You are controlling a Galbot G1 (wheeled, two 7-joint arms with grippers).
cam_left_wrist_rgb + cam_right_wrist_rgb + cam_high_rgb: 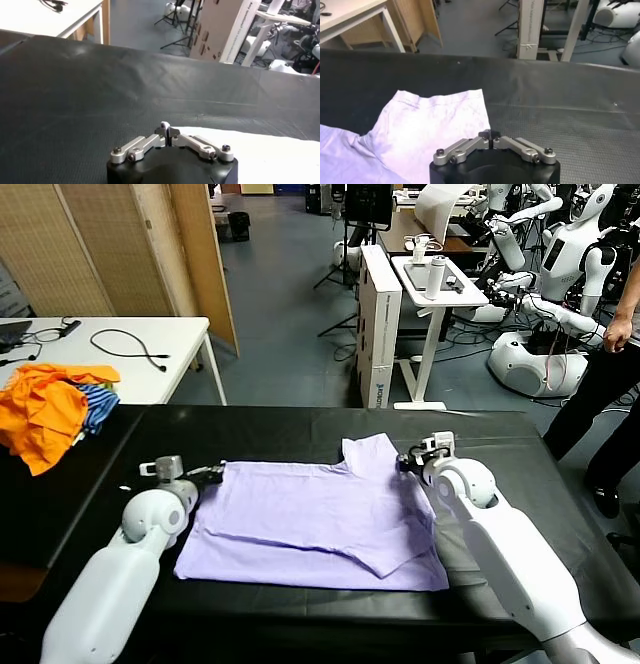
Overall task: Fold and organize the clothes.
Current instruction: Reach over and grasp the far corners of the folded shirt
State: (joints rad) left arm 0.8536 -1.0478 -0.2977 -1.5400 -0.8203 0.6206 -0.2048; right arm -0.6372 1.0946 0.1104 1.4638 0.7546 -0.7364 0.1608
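Note:
The fingers of my right gripper are shut beside the sleeve's edge, so that gripper should open and pinch the fabric further in before (477, 127) both grippers fold.
The pale lavender T-shirt (310, 524) lies flat on the black table (280, 429), with its lower part folded over and one sleeve pointing to the far side. My left gripper (218, 474) rests at the shirt's far left corner. In the left wrist view this gripper (167, 131) is shut, with a small pale bit of the shirt (270, 150) pinched at its tips. My right gripper (403, 462) sits low by the far right sleeve. In the right wrist view it (490, 136) is shut at the edge of the sleeve (430, 120), and no fabric shows between the tips.
A heap of orange and blue-striped garments (45, 409) lies at the table's far left. A white table (130, 344) with cables stands behind it. A cardboard box (378, 334) and a small stand are beyond the table. A person (610, 384) stands at the right.

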